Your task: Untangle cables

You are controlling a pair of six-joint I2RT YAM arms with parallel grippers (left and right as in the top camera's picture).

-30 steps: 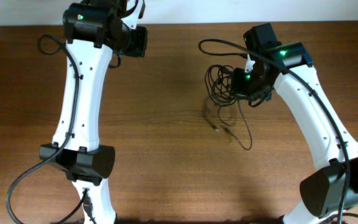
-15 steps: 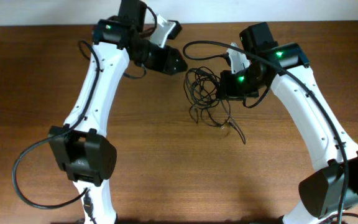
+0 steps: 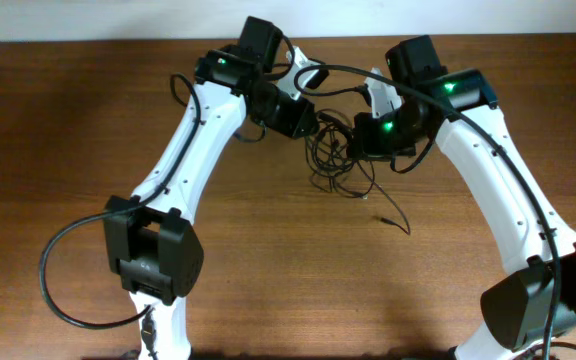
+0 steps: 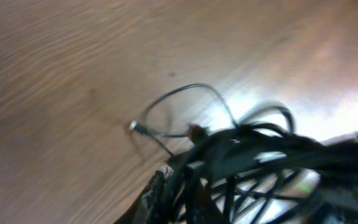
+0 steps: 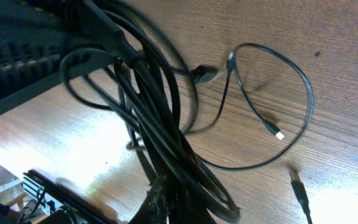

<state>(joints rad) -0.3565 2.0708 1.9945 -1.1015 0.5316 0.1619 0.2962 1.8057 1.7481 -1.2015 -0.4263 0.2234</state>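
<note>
The robot's right gripper has a thick bunch of cables and folded loops held together, so it should open and take fewer cables [image 5: 143, 73] before it pulls away from the left gripper.
The cables [image 3: 334, 160] are a knot of thin black cords hanging between my two grippers near the table's far middle. My left gripper [image 3: 306, 116] is at the bundle's left side. In the left wrist view the cables [image 4: 253, 149] crowd its jaws [image 4: 185, 202] and the picture is blurred, but the jaws look shut on them. A silver-tipped end [image 4: 133, 127] loops out over the wood. My right gripper [image 3: 362, 135] is shut on the bundle's right side. The cables [image 5: 160, 124] run up out of its jaws [image 5: 173, 208]. A loose plug [image 5: 297, 183] lies on the table.
One free cord end trails to the front right of the knot [image 3: 400, 222]. The wooden table [image 3: 68, 200] ends at a pale wall along the top. The two white arms [image 3: 183, 170] [image 3: 498, 170] flank the knot.
My left arm has swung from the far left corner over to the knot, and its jaws widened and then narrowed on it. The bundle has drifted slightly left with the right gripper.
</note>
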